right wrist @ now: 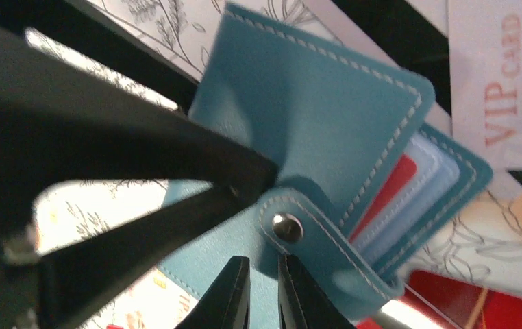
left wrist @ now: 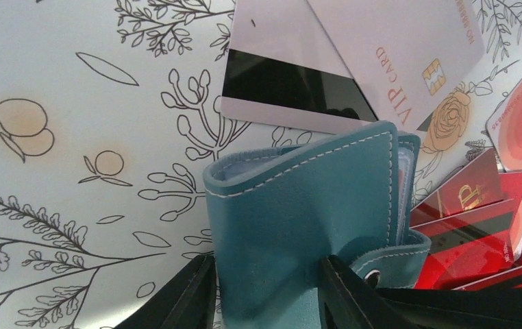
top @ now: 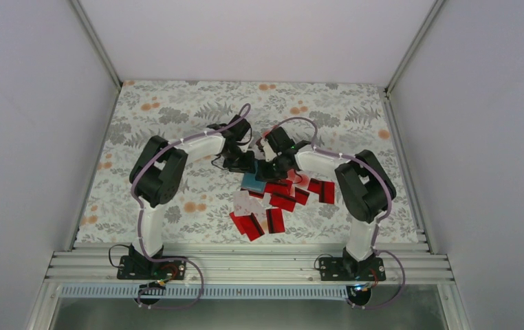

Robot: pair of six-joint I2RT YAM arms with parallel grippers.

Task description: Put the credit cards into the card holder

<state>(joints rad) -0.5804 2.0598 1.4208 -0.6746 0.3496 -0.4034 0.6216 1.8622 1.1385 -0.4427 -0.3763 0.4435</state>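
Observation:
I need to open my left gripper and take the card holder nearer its folded spine (left wrist: 225, 260), because that gripper's finger crowds the tip of the snap strap.
The teal card holder (left wrist: 299, 205) stands between my left gripper's (left wrist: 268, 295) two fingers, which press its sides so that the cover bows. In the top view the card holder (top: 252, 182) sits at the table's middle, with the left gripper (top: 245, 165) and the right gripper (top: 271, 172) meeting over it. My right gripper (right wrist: 264, 295) is nearly shut on the edge of the holder's snap strap (right wrist: 287, 226). A red card (right wrist: 392, 188) shows inside the card holder (right wrist: 313, 116). Loose red credit cards (top: 283, 201) lie in front of it, and pale ones (left wrist: 402, 55) beside it.
More red cards (top: 256, 223) are scattered toward the near edge of the floral tablecloth (top: 177, 117), and others (top: 321, 189) lie by the right arm. A white card with a black stripe (left wrist: 286, 89) lies behind the holder. Grey walls enclose the table.

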